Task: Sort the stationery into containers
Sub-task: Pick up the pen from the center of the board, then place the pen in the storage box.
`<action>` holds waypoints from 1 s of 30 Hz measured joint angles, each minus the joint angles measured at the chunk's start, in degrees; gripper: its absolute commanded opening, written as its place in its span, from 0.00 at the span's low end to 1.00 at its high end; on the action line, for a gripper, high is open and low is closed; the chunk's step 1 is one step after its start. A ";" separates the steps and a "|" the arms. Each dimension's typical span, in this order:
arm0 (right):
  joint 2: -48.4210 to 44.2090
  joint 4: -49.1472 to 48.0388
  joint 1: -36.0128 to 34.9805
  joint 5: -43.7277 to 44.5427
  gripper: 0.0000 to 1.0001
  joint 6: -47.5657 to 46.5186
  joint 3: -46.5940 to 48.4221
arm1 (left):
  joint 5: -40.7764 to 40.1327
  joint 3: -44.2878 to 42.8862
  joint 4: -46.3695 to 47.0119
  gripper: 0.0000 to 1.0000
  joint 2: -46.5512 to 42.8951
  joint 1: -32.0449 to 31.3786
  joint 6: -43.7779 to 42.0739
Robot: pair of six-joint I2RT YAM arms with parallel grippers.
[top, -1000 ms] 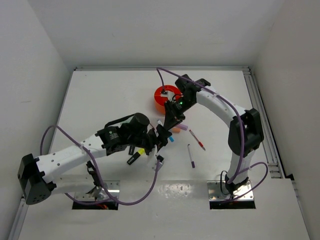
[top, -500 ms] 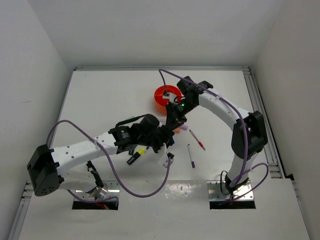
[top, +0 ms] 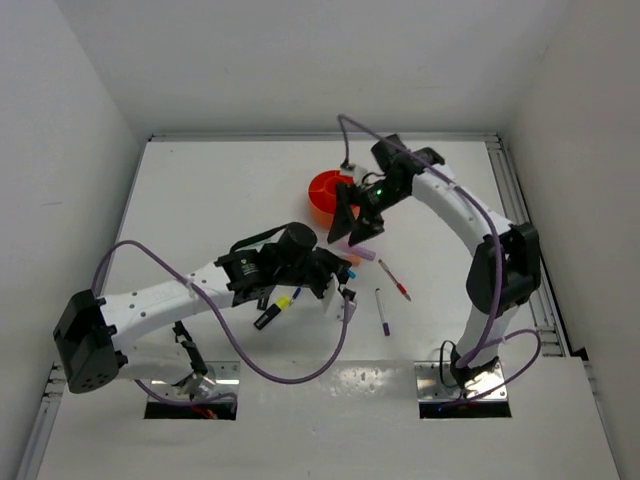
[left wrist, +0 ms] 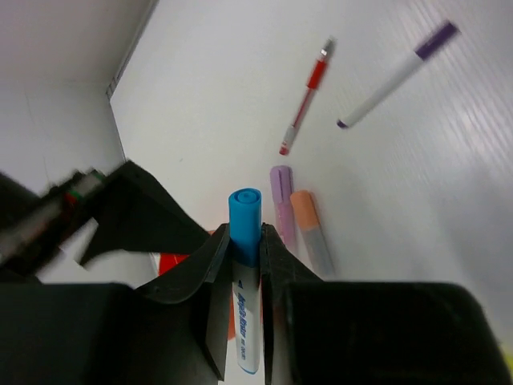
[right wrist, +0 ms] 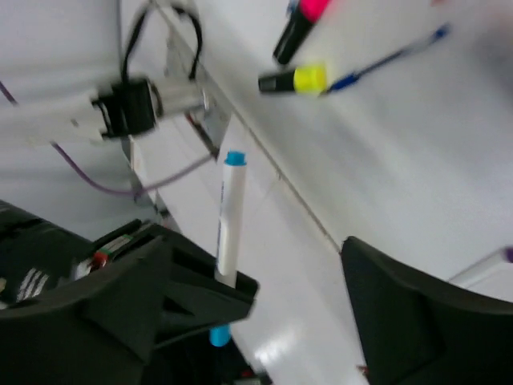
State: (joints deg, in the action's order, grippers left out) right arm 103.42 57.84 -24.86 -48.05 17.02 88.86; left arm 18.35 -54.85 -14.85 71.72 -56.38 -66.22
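The purple-capped pen is beside the red pen. Next, I should move my right gripper to it and close on the pen's white body [top: 380, 304] [right wrist: 481, 269].
My left gripper [left wrist: 246, 237] is shut on a white marker with a blue cap [left wrist: 245, 215], gripped just below the cap. In the top view the left gripper [top: 338, 274] sits mid-table. My right gripper [top: 355, 226] hangs open just beyond it, beside the orange tub [top: 322, 190]. From the right wrist, the same marker [right wrist: 230, 210] stands in the left fingers, outside my open right gripper [right wrist: 304, 314]. Loose on the table lie a red pen [left wrist: 308, 95], a purple-capped pen [left wrist: 396, 74], a lilac marker [left wrist: 280, 204] and an orange marker [left wrist: 309, 234].
A yellow-capped highlighter [top: 273, 312] lies under the left forearm, with a pink-capped one [right wrist: 300, 22] and a thin blue pen [right wrist: 391, 56] close by. The red pen [top: 394, 280] and purple pen [top: 382, 312] lie right of the left gripper. White walls enclose the table.
The left gripper moved right and its jaws closed on the blue-capped marker. The right gripper, shut before, opened wide and drew back toward the orange tub.
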 measured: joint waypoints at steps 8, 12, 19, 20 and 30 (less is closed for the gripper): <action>-0.09 -2.56 27.32 2.01 0.87 -2.32 14.49 | 2.97 -8.04 13.84 0.00 1.95 15.61 35.71; -1.75 -3.10 36.33 4.02 0.84 -3.56 9.64 | 5.46 -15.76 24.87 0.00 10.78 25.14 52.72; -12.11 -5.53 35.28 4.92 0.81 -5.53 -10.56 | 7.41 -23.56 38.86 0.00 26.75 29.16 73.24; -13.25 -5.90 35.04 5.01 0.81 -5.77 -11.98 | 7.93 -24.68 40.17 0.00 28.59 29.24 75.12; -19.26 -7.87 34.75 6.14 0.81 -9.42 -18.88 | 9.35 -24.44 52.46 0.00 36.04 30.62 84.78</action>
State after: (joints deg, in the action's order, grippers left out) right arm 84.16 49.98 9.89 -41.91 7.60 69.97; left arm 27.70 -79.29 37.60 107.77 -25.76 18.57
